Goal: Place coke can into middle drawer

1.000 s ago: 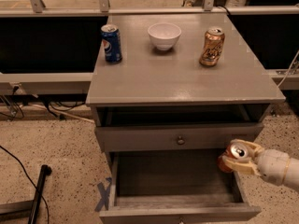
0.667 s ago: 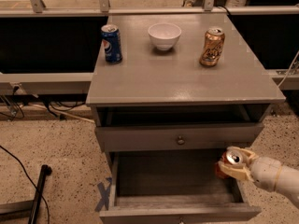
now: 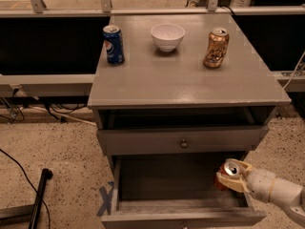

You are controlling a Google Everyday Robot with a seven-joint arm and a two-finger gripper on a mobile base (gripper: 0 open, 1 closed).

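My gripper is to release the coke can, now hanging over the open middle drawer, on the grey bottom of the middle drawer, near the drawer's side [image 3: 212, 186] by my arm.
The coke can [image 3: 228, 173], red with a silver top, is held upright in my gripper [image 3: 233, 176], whose cream fingers are shut around it. The arm comes in from the lower right. The can hangs over the right end of the open middle drawer [image 3: 143, 180], just inside its right wall and above its streaky grey floor. The drawer is pulled out below the upper drawer front with a small round knob [image 3: 184, 142].
On the cabinet top [image 3: 186, 82] stand a blue Pepsi can [image 3: 114, 44], a white bowl [image 3: 167, 36] and a gold-brown can [image 3: 216, 47]. A black pole [image 3: 39, 194] and cables lie on the speckled floor at the left. Blue tape marks the floor by the drawer's left corner.
The gripper with the coke can has moved slightly left and lower, further in over the drawer's right end.
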